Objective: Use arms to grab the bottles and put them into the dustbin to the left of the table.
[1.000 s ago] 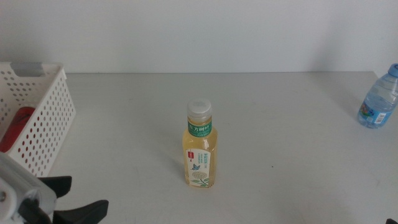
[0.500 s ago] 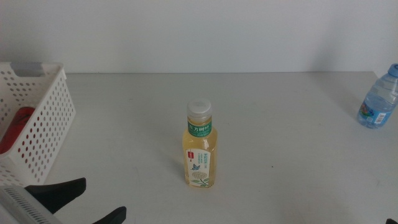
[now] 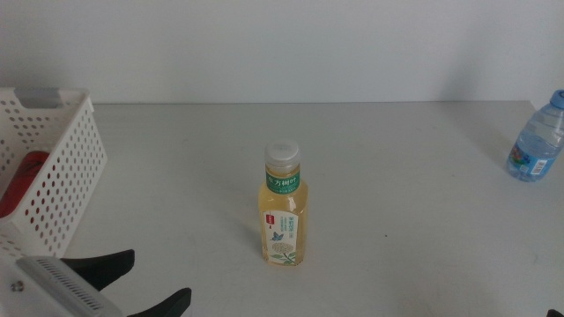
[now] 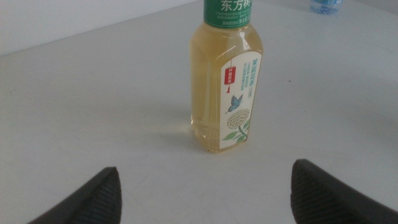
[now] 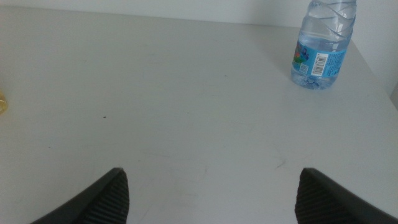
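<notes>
The middle of the yellow tea bottle's body [image 3: 284, 231] [image 4: 226, 102], well below its green label, will be gripped by my left gripper.
A yellow tea bottle [image 3: 283, 206] with a white cap and green label stands upright in the middle of the table [image 3: 397, 176]. My left gripper [image 3: 145, 282] is open at the near left, its fingers pointing toward the bottle from a short distance. In the left wrist view the tea bottle [image 4: 225, 81] stands ahead of the open left gripper [image 4: 205, 186], not between its jaws. A clear water bottle [image 3: 536, 139] with a blue cap stands at the far right edge. The right wrist view shows the water bottle [image 5: 322, 45] well beyond the open, empty right gripper [image 5: 211, 190]. The white perforated basket [image 3: 53, 176] sits at the left, with a red can [image 3: 22, 180] inside.
A pale wall rises behind the table's far edge. Bare tabletop lies between the tea bottle and the water bottle, and between the basket and the tea bottle.
My left gripper has slid rightward along the near edge toward the tea bottle, staying open. The bottles and the basket have not moved.
</notes>
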